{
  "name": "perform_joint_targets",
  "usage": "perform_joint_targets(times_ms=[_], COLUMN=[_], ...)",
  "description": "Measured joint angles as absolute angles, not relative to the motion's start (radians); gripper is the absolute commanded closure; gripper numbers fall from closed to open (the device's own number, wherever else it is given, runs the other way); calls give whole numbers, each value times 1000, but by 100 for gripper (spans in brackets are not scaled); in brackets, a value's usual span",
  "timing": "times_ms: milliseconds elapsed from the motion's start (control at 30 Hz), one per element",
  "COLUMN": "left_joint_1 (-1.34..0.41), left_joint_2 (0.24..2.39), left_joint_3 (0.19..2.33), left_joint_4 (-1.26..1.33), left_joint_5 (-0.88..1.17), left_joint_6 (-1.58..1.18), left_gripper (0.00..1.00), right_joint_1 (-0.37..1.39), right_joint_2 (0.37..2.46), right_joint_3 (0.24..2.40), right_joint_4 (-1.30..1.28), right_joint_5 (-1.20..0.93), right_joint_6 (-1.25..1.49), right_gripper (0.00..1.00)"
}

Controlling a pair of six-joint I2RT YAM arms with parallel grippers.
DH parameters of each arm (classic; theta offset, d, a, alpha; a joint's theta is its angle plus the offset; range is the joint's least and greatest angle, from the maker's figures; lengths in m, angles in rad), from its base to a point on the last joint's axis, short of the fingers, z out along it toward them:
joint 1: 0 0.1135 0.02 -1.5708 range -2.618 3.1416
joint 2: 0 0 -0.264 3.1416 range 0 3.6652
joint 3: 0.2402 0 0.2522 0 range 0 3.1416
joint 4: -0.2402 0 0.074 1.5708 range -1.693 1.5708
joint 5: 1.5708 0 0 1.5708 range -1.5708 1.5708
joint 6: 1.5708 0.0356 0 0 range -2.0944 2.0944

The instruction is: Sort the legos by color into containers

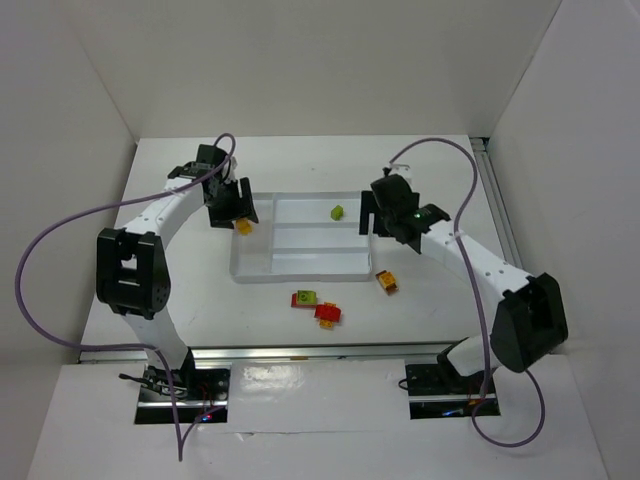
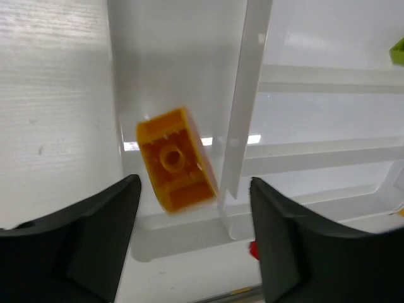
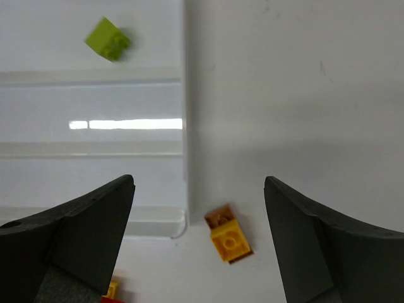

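The yellow-on-brown pair is beside the tray's near corner. My right gripper needs to go there next and close on the pair's yellow brick (image 1: 388,284) (image 3: 230,242).
A translucent white tray (image 1: 300,277) lies mid-table. My left gripper (image 1: 232,208) hangs open over its tall left section. A yellow-orange brick (image 2: 177,161) shows tilted and blurred in that section, between and beyond my open left fingers (image 2: 95,233), touching neither; it also shows from above (image 1: 243,226). A lime green brick (image 1: 338,212) lies in the far narrow section, also in the right wrist view (image 3: 108,39). My right gripper (image 1: 383,225) is open and empty over the tray's right wall (image 3: 184,95). A yellow-on-brown pair (image 3: 228,233) lies on the table just right of the tray's near corner.
A red-and-green pair (image 1: 303,298) and a red-and-yellow pair (image 1: 327,313) lie on the table in front of the tray. The yellow-on-brown pair (image 1: 386,282) lies to their right. White walls enclose the table on three sides.
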State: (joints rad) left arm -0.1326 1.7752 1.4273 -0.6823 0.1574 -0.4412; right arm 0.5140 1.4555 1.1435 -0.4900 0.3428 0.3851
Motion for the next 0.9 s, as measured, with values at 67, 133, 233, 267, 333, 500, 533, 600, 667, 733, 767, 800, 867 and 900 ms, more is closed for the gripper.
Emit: perform_joint_targets(times_ms=[67, 133, 233, 267, 333, 500, 533, 600, 667, 733, 767, 800, 867, 900], left_joint_1=[-131, -131, -130, -130, -130, -130, -130, -131, -135, -137, -138, -139, -140, -141], left_joint_2=[1782, 1783, 1782, 1781, 1773, 1704, 1685, 1653, 1629, 1616, 1615, 1615, 1618, 1618], left_joint_3=[1429, 1435, 1470, 1488, 1520, 1594, 1610, 1637, 1656, 1663, 1663, 1663, 1663, 1663], left_joint_4=[-679, -681, -688, -691, -696, -720, -723, -729, -733, -734, -736, -743, -757, -762], left_joint_5=[156, 157, 159, 159, 162, 178, 187, 202, 214, 223, 225, 227, 229, 231], left_joint_6=[-437, -441, -440, -440, -440, -440, -439, -433, -424, -421, -420, -419, -418, -418], left_gripper=[6, 5, 5, 5, 5, 5, 5, 5, 5, 5, 5, 5, 5, 5], right_joint_1=[501, 490, 488, 488, 488, 488, 488, 488, 488, 488, 488, 488, 488, 488], right_joint_2=[1393, 1356, 1332, 1328, 1319, 1299, 1299, 1306, 1324, 1356, 1368, 1379, 1400, 1410], right_joint_3=[1070, 1006, 942, 925, 889, 815, 809, 808, 810, 812, 812, 813, 815, 817], right_joint_4=[-519, -545, -579, -590, -604, -616, -616, -613, -608, -606, -606, -606, -603, -603], right_joint_5=[346, 345, 341, 336, 326, 253, 236, 210, 190, 168, 162, 155, 143, 140], right_joint_6=[406, 429, 458, 466, 482, 495, 490, 478, 461, 441, 426, 412, 389, 379], right_gripper=[9, 9, 11, 12, 14, 15, 15, 18, 27, 28, 28, 28, 28, 28])
